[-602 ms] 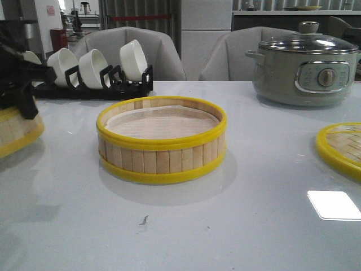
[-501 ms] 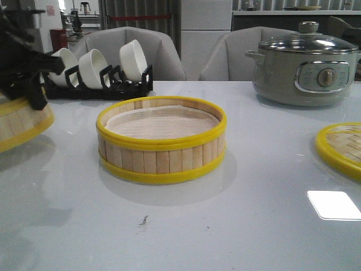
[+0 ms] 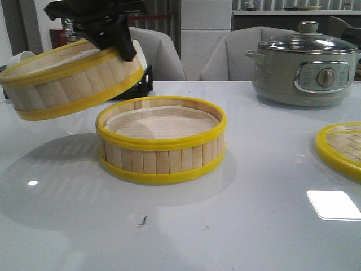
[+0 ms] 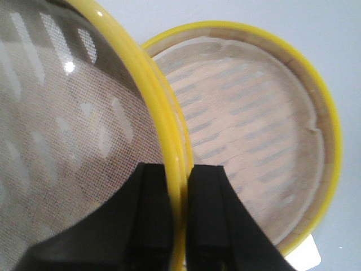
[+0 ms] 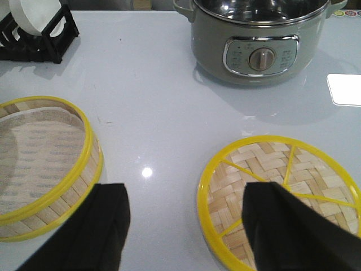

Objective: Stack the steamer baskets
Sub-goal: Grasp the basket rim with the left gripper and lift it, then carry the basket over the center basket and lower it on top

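Observation:
I should let go of the second steamer basket with my left gripper, squarely on the rim of the resting steamer basket (image 3: 160,113) (image 4: 242,132).
One steamer basket (image 3: 161,140) rests on the white table at centre; it also shows in the left wrist view (image 4: 254,130) and in the right wrist view (image 5: 39,164). My left gripper (image 3: 115,42) is shut on the rim of the second steamer basket (image 3: 70,79) and holds it tilted in the air, up and to the left of the resting one. In the left wrist view the fingers (image 4: 152,214) pinch its yellow rim (image 4: 163,135). My right gripper (image 5: 183,226) is open and empty above the table, between the resting basket and the lid.
A flat woven lid (image 3: 341,148) lies at the right, also in the right wrist view (image 5: 282,192). A grey electric pot (image 3: 307,65) stands at the back right. A black rack (image 3: 144,76) stands behind the held basket, with a white bowl (image 5: 34,14).
My left gripper has lifted the second basket off the table at far left and carried it up and right, towards the centre basket. The centre basket has not moved.

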